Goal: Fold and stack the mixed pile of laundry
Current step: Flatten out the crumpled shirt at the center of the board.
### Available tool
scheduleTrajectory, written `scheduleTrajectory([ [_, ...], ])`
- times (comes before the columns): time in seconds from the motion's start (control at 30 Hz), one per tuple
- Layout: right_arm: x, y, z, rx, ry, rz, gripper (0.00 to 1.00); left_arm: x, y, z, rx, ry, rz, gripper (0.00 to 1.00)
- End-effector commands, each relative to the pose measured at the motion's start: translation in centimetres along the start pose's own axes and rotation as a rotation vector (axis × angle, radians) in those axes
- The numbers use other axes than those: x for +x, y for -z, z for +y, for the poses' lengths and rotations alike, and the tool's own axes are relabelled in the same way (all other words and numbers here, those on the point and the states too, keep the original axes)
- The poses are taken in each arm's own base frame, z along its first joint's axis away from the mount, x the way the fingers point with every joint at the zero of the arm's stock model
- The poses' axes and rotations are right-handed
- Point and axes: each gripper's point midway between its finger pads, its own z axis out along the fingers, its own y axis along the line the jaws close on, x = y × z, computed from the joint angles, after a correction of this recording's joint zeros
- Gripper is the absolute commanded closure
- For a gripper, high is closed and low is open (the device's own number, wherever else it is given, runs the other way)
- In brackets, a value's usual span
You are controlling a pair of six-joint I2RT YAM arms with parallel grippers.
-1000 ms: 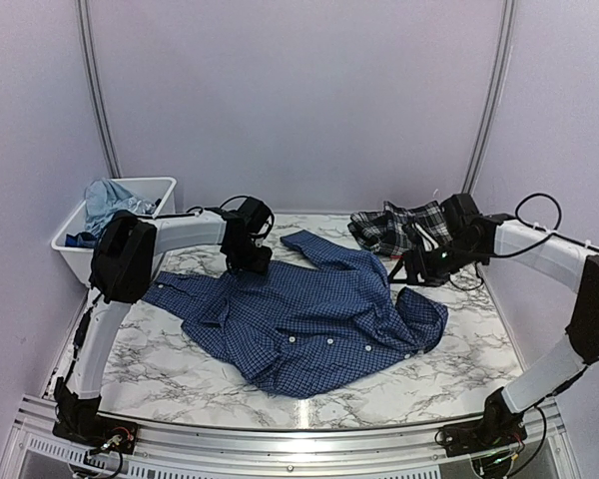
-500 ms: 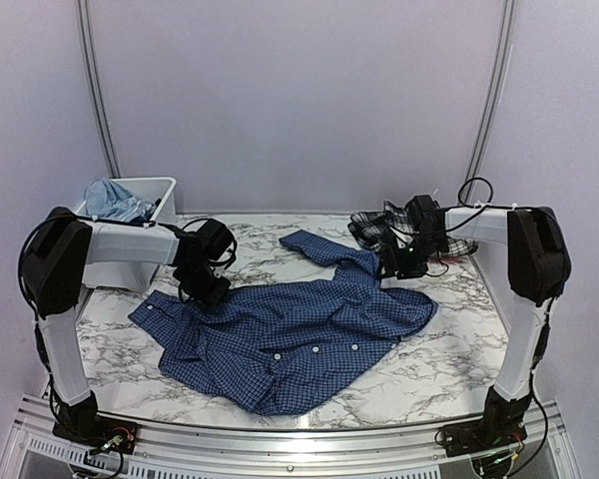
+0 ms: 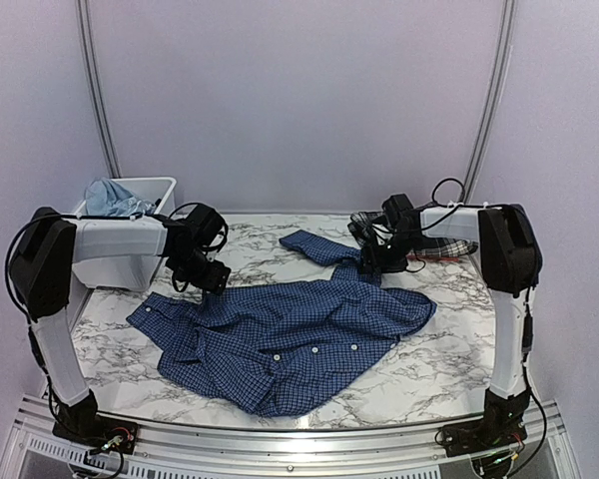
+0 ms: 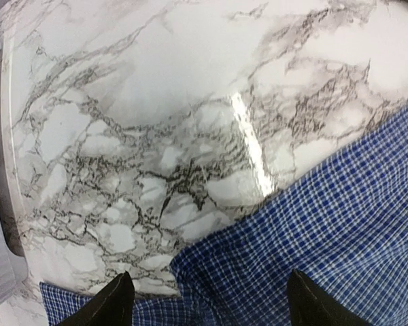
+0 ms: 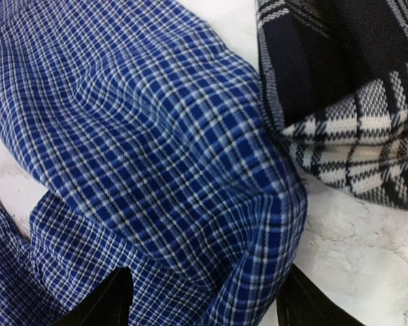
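Note:
The shirt's front is lying rumpled, so next my left gripper pinches the back edge's corner (image 4: 183,265) and lifts it together with my right gripper to spread the shirt out before folding.
The navy small-check button shirt (image 3: 299,334) lies spread across the marble table, one sleeve reaching back toward the black-and-white plaid piece (image 3: 449,247) at the back right. My left gripper (image 3: 212,277) hovers open over the shirt's back left edge. In the left wrist view its fingertips (image 4: 119,299) stand wide apart above the hem (image 4: 326,231), and the left gripper (image 4: 209,285) holds nothing. My right gripper (image 3: 371,264) is open over the sleeve fold (image 5: 143,136), right beside the plaid cloth (image 5: 347,102). The right gripper (image 5: 205,285) straddles bunched cloth with its jaws wide.
A white bin (image 3: 145,184) stands at the back left and holds a light blue garment (image 3: 108,197). Bare marble (image 4: 156,102) shows behind the shirt and along the front and right of the table (image 3: 459,359).
The shirt has been drawn left and flatter. My left gripper shut on its left edge, then opened and let go. My right gripper moved back and left to the sleeve by the plaid piece.

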Motion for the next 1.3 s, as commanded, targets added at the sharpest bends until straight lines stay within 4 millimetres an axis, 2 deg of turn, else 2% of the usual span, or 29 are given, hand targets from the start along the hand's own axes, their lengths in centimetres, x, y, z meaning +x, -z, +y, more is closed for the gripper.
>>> scheduleTrajectory([
  [0.0, -0.7, -1.4, 0.9, -0.022, -0.004, -0.006, 0.36, -1.6, -1.7, -0.8, 0.027, 0.044, -0.001, 0.20],
  [0.1, -0.2, -1.8, 1.2, -0.039, -0.003, 0.008, 0.52, -0.8, -3.0, -1.4, 0.047, 0.051, 0.044, 0.20],
  [0.17, -0.1, -1.5, 1.4, -0.047, -0.002, 0.011, 0.65, 0.2, -3.5, -1.1, 0.027, 0.060, 0.077, 0.20],
  [0.33, -0.5, 1.0, 2.3, -0.065, 0.010, -0.026, 1.00, 2.3, -2.9, 0.5, -0.053, 0.127, 0.109, 0.14],
  [0.57, -0.7, 5.1, 4.0, -0.095, 0.018, -0.108, 1.00, 4.2, -2.7, 1.8, -0.120, 0.183, 0.122, 0.13],
  [0.67, -1.0, 7.0, 4.4, -0.098, 0.017, -0.147, 1.00, 4.4, -2.3, 1.7, -0.100, 0.183, 0.109, 0.36],
  [0.8, -1.9, 10.6, 5.2, -0.107, 0.014, -0.223, 1.00, 3.3, -0.8, 1.6, -0.071, 0.176, 0.053, 0.78],
  [0.87, -2.8, 13.2, 5.8, -0.114, 0.022, -0.273, 1.00, 1.7, 1.2, 1.8, -0.060, 0.181, -0.009, 0.97],
  [0.9, -3.3, 14.7, 6.1, -0.114, 0.029, -0.305, 1.00, 0.5, 2.7, 1.9, -0.049, 0.184, -0.057, 1.00],
  [1.0, -5.6, 20.8, 6.8, -0.101, 0.051, -0.448, 1.00, -3.5, 8.5, 2.8, -0.038, 0.190, -0.228, 1.00],
  [1.1, -7.9, 28.0, 6.9, -0.081, 0.066, -0.611, 1.00, -7.5, 15.1, 4.0, -0.028, 0.199, -0.406, 1.00],
  [1.17, -8.8, 32.9, 7.5, -0.081, 0.085, -0.710, 1.00, -9.4, 19.2, 4.3, -0.001, 0.195, -0.503, 1.00],
  [1.27, -8.9, 38.9, 9.2, -0.102, 0.141, -0.819, 1.00, -11.1, 25.2, 4.1, 0.073, 0.180, -0.633, 1.00],
])
